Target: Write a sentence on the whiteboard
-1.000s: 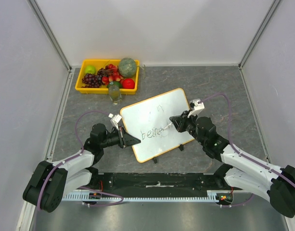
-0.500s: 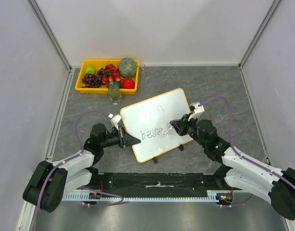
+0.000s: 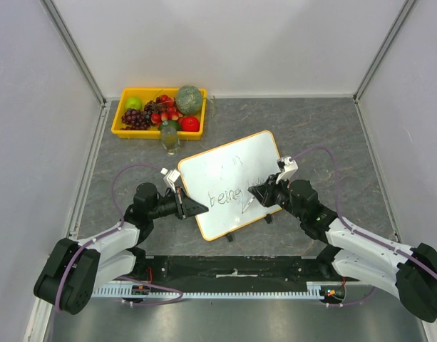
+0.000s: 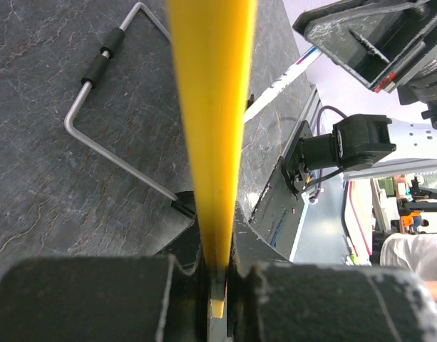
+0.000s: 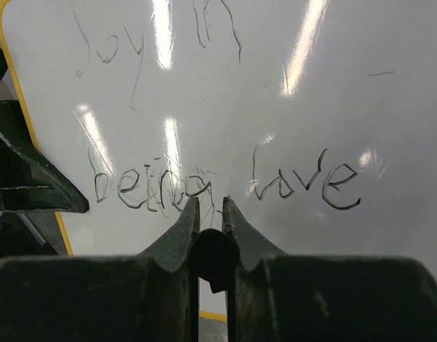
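The robot will put the marker, which hovers over the whiteboard now, down with its right gripper on the grey table [image 3: 274,237] in front of the closest black clip.
The whiteboard [image 3: 229,171] with its orange-yellow frame stands tilted on the grey table. My left gripper [image 3: 202,209] is shut on the board's left frame edge [image 4: 211,107], which runs up between the jaws [image 4: 217,274]. My right gripper [image 3: 256,191] hovers over the board's lower right part, shut on a marker [image 3: 247,204] whose tip points down toward the near edge. In the right wrist view the white marker's dark end [image 5: 215,255] sits between the jaws [image 5: 211,206]. The sentence [image 5: 304,187] reads "Joy in" above "being love" in thin dark strokes.
A yellow fruit tray [image 3: 118,130] stands at the back left, with a small glass jar [image 3: 171,139] in front of it. The board's wire stand [image 4: 83,128] rests on the table under it. Grey walls close the sides and back.
My right gripper has drawn back toward the near edge and slightly left, the marker tip swinging down below the second line. The left gripper and the board have not moved.
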Available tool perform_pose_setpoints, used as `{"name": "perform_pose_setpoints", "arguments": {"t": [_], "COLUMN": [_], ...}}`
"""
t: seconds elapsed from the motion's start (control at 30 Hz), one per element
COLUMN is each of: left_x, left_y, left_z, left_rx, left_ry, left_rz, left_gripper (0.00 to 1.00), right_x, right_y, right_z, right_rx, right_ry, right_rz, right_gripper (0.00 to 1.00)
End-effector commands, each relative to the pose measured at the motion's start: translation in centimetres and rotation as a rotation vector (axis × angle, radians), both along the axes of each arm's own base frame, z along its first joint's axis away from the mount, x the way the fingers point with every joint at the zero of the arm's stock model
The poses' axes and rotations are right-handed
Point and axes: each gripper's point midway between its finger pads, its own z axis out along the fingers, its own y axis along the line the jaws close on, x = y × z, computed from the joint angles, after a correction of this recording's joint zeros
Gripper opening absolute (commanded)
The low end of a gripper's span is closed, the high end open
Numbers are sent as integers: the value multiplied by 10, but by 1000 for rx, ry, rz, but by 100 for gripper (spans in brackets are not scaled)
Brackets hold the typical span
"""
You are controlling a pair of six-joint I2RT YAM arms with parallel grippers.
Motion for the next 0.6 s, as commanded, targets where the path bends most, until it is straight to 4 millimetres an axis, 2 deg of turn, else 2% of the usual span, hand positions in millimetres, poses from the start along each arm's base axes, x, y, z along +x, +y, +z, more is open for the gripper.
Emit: {"name": "perform_pose_setpoints", "arguments": {"t": [0.0,0.13,0.37,0.43,0.57], "left_x": [-1,-1,-1,-1,-2], "left_y": [16,16,16,16,16], "left_z": [-40,-40,-40,-40,-39], "left_rx": [137,137,136,135,134], "left_ry": [64,64,64,64,64], "left_rz": [63,63,65,64,63], "left_gripper": [2,2,2,2,2], "right_x": [-6,1,11,9,6], "right_y": [-14,-7,6,12,11], "right_z": [-49,-39,-9,5,33], "right_rx": [-104,-47,58,104,159], "right_ry": [100,83,48,40,7], "right_rz": [-29,-43,-47,-25,-23], "right_gripper": [0,0,0,0,0]}}
